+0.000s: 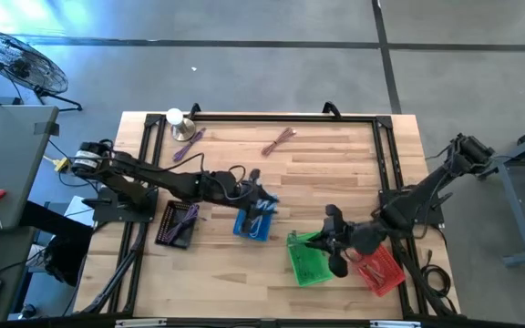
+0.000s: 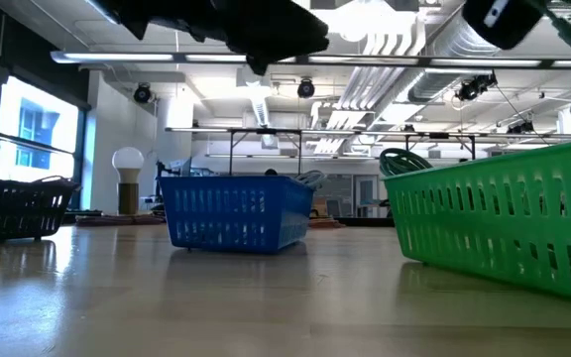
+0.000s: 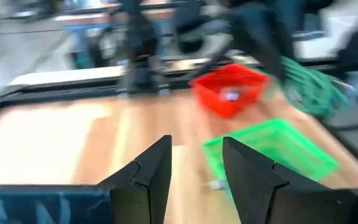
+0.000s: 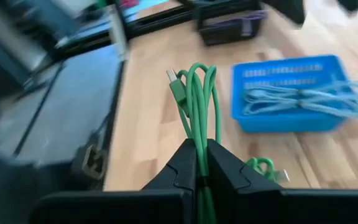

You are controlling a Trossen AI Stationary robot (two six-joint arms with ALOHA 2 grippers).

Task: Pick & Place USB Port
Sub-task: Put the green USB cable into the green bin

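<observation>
Next, my right gripper lets go of the coiled green USB cable inside the green basket (image 1: 306,258), next to the other green cable.
My right gripper (image 4: 201,144) is shut on a coiled green USB cable (image 4: 196,93), whose plug (image 4: 176,84) sticks out past the fingertips. In the high view this gripper (image 1: 328,239) hangs over the green basket (image 1: 308,262), where another green cable (image 4: 263,168) lies. My left gripper (image 3: 196,152) is open and holds nothing. It hovers over the blue basket (image 1: 252,223), which holds pale blue cables (image 4: 309,93). The low view shows a green cable loop (image 2: 404,159) above the green basket's rim (image 2: 484,164). My right gripper pinches the green cable's bundled strands (image 4: 199,134) between its two fingers. It comes roughly level from the table's right. The fingers lie along the coil, and its loop and plug reach out beyond the fingertips. The cable looks lifted clear over the green basket.
A red basket (image 1: 381,270) sits right of the green one. A black basket (image 1: 179,224) with purple cables sits left of the blue one. Loose purple (image 1: 188,144) and pinkish (image 1: 281,139) cables lie near the far edge, beside a bulb-like object (image 1: 175,118). A black frame (image 1: 262,117) borders the tabletop.
</observation>
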